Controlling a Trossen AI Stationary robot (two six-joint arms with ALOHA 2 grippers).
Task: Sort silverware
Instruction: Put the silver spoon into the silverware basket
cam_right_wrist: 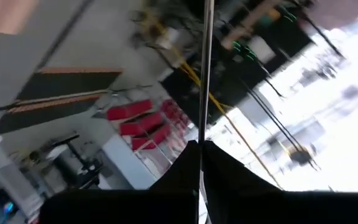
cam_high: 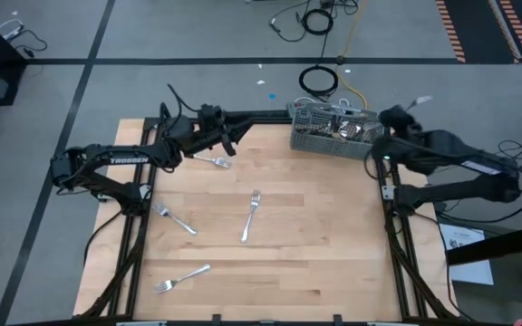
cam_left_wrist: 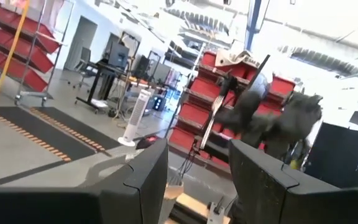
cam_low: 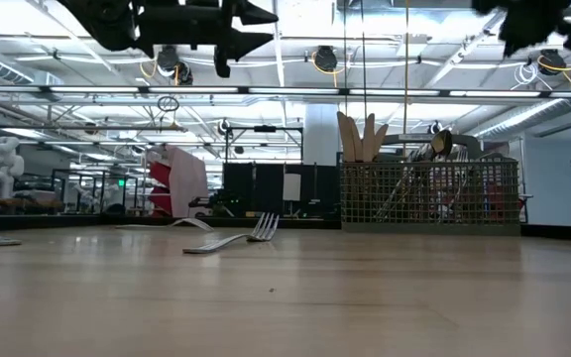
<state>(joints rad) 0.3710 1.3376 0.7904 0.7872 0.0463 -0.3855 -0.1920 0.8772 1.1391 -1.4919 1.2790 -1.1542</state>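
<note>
Next, my right gripper lets go of the silver spoon among the upright cutlery in the grey mesh caddy (cam_high: 341,130).
Several silver forks lie flat on the wooden table: one (cam_high: 214,161) near the far left, one (cam_high: 172,217) at the left, one (cam_high: 252,215) in the middle, one (cam_high: 181,277) near the front. The grey mesh caddy (cam_high: 333,131) stands at the far edge with cutlery upright in it (cam_low: 429,193). My left gripper (cam_high: 231,141) is open and raised just beyond the far-left fork, touching nothing (cam_left_wrist: 197,180). My right gripper (cam_high: 399,118) is raised beside the caddy's right end, shut on a slim silver spoon (cam_left_wrist: 211,118). My right gripper holds the spoon by its slim shaft (cam_right_wrist: 202,140), pinched between the two shut fingers (cam_right_wrist: 229,168). The shaft runs crosswise to the fingers. The spoon is lifted clear of the table, and one end (cam_high: 421,102) sticks out beyond the gripper.
Black frame rails run along the table's left (cam_high: 139,226) and right (cam_high: 397,254) sides. Cables lie on the floor beyond the far edge (cam_high: 320,81). A paper sheet (cam_high: 465,244) lies off the table's right side. Bare wood shows between the forks and at the front right.
</note>
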